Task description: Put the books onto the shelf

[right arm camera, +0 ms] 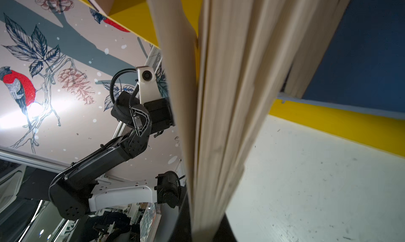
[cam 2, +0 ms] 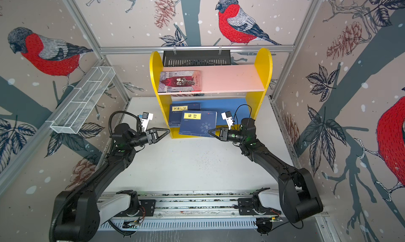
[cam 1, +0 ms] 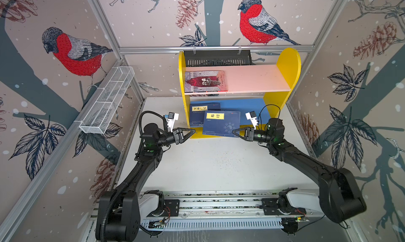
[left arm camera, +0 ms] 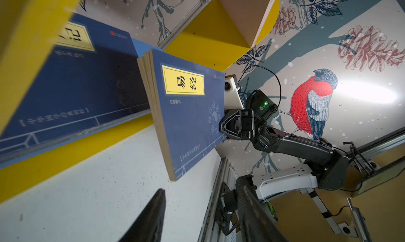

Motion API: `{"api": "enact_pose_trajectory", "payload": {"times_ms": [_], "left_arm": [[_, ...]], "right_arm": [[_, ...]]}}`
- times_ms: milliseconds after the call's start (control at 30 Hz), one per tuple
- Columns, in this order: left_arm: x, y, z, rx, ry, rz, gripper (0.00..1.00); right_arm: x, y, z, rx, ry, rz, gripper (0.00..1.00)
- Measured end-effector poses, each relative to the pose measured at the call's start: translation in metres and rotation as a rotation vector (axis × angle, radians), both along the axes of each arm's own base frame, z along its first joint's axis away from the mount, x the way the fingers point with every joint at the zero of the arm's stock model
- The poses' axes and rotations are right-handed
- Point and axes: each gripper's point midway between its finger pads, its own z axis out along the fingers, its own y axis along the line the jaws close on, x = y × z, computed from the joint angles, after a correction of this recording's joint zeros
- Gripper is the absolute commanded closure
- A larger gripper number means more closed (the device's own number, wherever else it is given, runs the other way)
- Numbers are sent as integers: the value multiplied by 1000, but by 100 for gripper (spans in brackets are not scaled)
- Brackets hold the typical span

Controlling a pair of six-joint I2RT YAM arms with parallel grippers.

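Next, my right gripper lets go of the held navy book on top of the navy book on the blue board (cam 1: 210, 113).
The yellow shelf (cam 1: 288, 61) stands at the back of the table, with a pink upper board (cam 1: 252, 78) and a blue lower board (cam 1: 252, 105). A dark red and grey book (cam 1: 205, 81) lies flat on the pink board. One navy book (cam 1: 202, 111) lies on the blue board. My right gripper (cam 1: 233, 132) is shut on the right edge of another navy book (cam 1: 220, 123), held tilted over the shelf's front edge; its fanned page edges (right arm camera: 219, 120) fill the right wrist view. My left gripper (cam 1: 194, 131) is open just left of that book, with nothing between its fingers (left arm camera: 153, 214).
A white wire mesh basket (cam 1: 107, 103) hangs on the left wall. A black slotted tray (cam 1: 217, 58) hangs on the back rail behind the shelf. The white table (cam 1: 214, 164) stretches between the arms, and the arms' base rail (cam 1: 219, 203) runs along its front edge.
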Motion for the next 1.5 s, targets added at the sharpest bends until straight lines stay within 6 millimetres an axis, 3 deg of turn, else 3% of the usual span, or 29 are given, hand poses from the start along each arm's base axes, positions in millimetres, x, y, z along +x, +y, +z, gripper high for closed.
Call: {"api": "enact_pose_trajectory", "payload": {"times_ms": [200,433,1067,1167,1333,1500], "left_arm": [[-6,3,4,34,-51,5,43],[-12,4,3,55,-70,-1,42],[-15,4,-2,64,-73,-1,40],[-15,4,-3,64,-73,-1,40],[-16,4,-5,63,-68,-1,40],[-16,4,-4,63,-72,0,40]], "right_arm": [[36,-4,1,-24,-2,6,99],[66,6,-3,-32,21,30,99],[94,49,-13,-52,77,105,96],[96,53,-17,-60,92,106,85],[101,59,-19,-89,89,101,54],[109,55,-28,-148,86,50,38]]}}
